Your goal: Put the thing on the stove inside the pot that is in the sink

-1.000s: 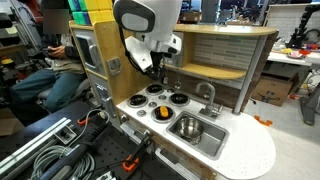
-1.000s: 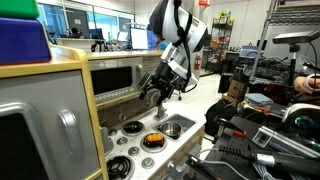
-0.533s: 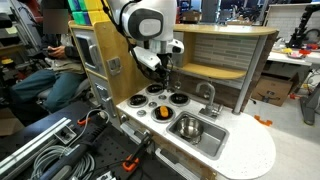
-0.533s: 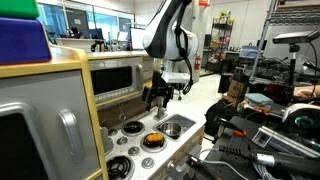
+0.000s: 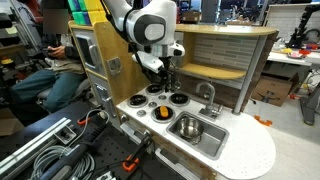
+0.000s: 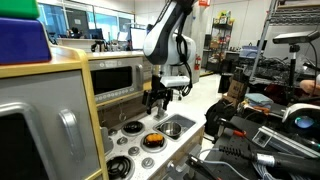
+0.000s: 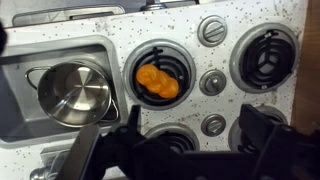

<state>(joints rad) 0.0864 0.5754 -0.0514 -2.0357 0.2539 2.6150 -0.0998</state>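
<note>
The middle of the small orange object (image 5: pixel 164 112) (image 7: pixel 158 82) is lying on the black burner beside the sink, and my gripper needs to close on it there.
A small orange object (image 7: pixel 157 82) lies on a black burner of the white stove (image 7: pixel 215 60); it also shows in both exterior views (image 5: pixel 164 112) (image 6: pixel 152 139). The shiny silver pot (image 7: pixel 73 95) stands in the rectangular steel sink (image 7: pixel 18 78), seen too in an exterior view (image 5: pixel 187 126). My gripper (image 7: pixel 192 125) hangs above the stove in both exterior views (image 5: pixel 160 76) (image 6: pixel 156 99). Its fingers are spread apart and hold nothing. It is well above the orange object.
A curved silver faucet (image 5: pixel 208 93) rises behind the sink. Silver knobs (image 7: pixel 212 82) sit between the burners. A wooden toy oven cabinet (image 5: pixel 92 50) stands beside the stove, and a curved wooden shelf runs above the counter.
The arm has swung over the stove and the gripper has come lower, turning to point down at the burners. The orange object and pot have not moved.
</note>
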